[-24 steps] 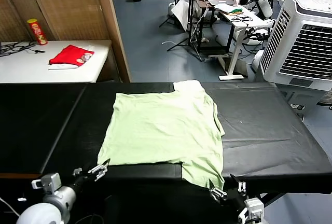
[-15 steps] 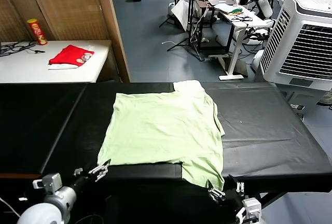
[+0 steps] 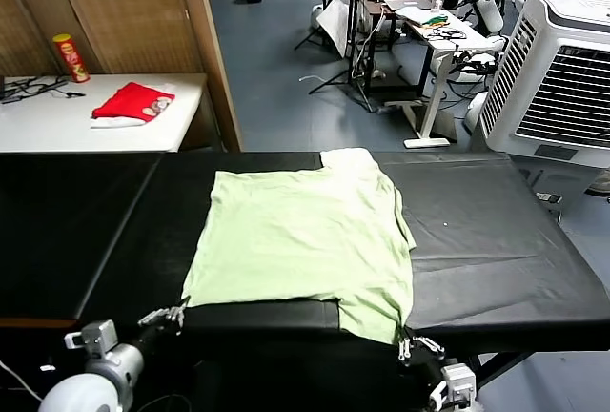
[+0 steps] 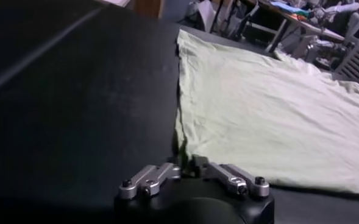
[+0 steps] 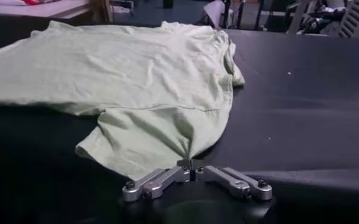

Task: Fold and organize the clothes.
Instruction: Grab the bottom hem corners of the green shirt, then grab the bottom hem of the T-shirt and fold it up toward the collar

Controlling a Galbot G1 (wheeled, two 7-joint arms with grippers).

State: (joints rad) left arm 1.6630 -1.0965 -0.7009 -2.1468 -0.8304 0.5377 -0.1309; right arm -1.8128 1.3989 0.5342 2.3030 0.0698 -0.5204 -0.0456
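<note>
The sleeve's corner, now held up above the level of the tabletop, will go down on the T-shirt, just inside its edge point(image 3: 388, 239) point(image 5: 211, 81) nearest the air cooler, as I set it there with my right gripper.
The clothes are one pale green T-shirt point(image 3: 295, 236) lying flat on the black table point(image 3: 496, 250), with one sleeve drooping over the front edge. My left gripper point(image 3: 172, 317) is at the shirt's near left corner, shut on the hem; the left wrist view shows green fabric point(image 4: 270, 109) pinched in the left gripper point(image 4: 184, 165). My right gripper point(image 3: 412, 345) is in front of the front edge and above the level of the tabletop, shut on the sleeve's corner. In the right wrist view the shirt point(image 5: 124, 67) gathers to a point in the right gripper point(image 5: 191, 164).
A white side table point(image 3: 57, 126) at the back left carries a red cloth point(image 3: 132, 102) and a chip can point(image 3: 69, 57). A wooden partition point(image 3: 205, 50) stands behind the table. A white air cooler point(image 3: 562, 88) stands at the right.
Both grippers have shut on the fabric at the shirt's front edge; earlier their fingers stood apart there.
</note>
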